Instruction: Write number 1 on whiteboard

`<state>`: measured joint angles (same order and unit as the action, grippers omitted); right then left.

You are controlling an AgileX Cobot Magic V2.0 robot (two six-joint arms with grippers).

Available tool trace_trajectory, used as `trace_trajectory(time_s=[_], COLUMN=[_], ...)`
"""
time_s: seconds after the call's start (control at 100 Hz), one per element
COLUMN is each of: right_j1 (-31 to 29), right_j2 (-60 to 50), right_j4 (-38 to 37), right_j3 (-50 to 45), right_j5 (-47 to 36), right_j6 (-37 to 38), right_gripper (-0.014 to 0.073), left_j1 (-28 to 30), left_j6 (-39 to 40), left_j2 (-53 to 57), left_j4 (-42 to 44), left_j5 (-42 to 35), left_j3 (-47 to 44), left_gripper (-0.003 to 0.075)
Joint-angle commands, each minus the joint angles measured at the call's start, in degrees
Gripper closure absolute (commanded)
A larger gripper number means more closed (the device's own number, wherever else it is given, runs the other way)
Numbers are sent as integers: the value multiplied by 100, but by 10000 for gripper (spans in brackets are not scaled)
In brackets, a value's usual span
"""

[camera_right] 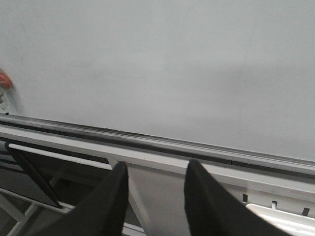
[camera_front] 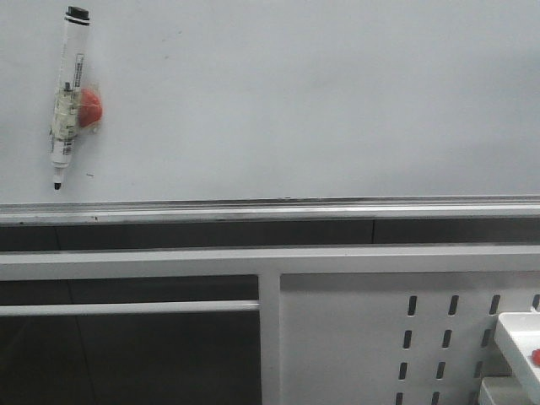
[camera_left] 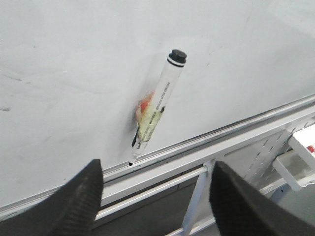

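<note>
My left gripper needs to next move to the marker's lower body [camera_front: 63, 140] [camera_left: 144, 132], just under the red piece and above the marker's writing tip, and close there.
The whiteboard [camera_front: 295, 93] fills the upper front view, pale and smooth, with a silver rail [camera_front: 270, 208] along its lower edge. A white-barrelled marker [camera_front: 66, 93] with a black cap hangs on the board at far left, tip down, fixed beside a red piece [camera_front: 90, 106]. No number 1 is in view on the board. In the left wrist view my left gripper [camera_left: 157, 167] is open wide, below the marker [camera_left: 156, 105] and apart from it. My right gripper [camera_right: 157, 165] is open with nothing between its fingers, facing the bare whiteboard [camera_right: 172, 64]. Neither gripper shows in the front view.
Below the rail runs a white metal frame [camera_front: 169, 261] with a perforated white panel [camera_front: 405, 337] at lower right. A white tray-like edge [camera_front: 519, 337] with a small red spot sits at the bottom right corner.
</note>
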<state>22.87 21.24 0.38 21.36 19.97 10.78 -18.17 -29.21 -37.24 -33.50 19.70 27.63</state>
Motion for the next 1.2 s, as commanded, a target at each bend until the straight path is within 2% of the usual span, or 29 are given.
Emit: trace_trajectory(time_s=[0.0,0.14,0.45,0.59,0.92,1.19], right_j1=[-26,-26,-26,-26,-26,-26], right_j2=[91,91,91,91,91,91], right_j4=[-38,-38,-95,-95,-95,-95], right_j3=[215,215,215,215,215,215], right_j5=[-462,-462,-462,-462,-462,-451], right_j6=[-70,-70,-70,-70,-70,-70], right_gripper=[347,347,347,347,347,347], left_j1=[-165,-520,-1559,-1750,-1750,-1750], left_j6=[-203,-509,-498,-473,-439,-401], left_j2=[-265,-742,-1647,-2134,-3001,-3306], left_j4=[-341,-341,-389,-729,-933,-943], left_j5=[-500,-871,-3063,-3757,-3919,-4467], left_j3=[55,-72,-271,-271,-99,6], left_gripper=[241,322,321,321,322,322])
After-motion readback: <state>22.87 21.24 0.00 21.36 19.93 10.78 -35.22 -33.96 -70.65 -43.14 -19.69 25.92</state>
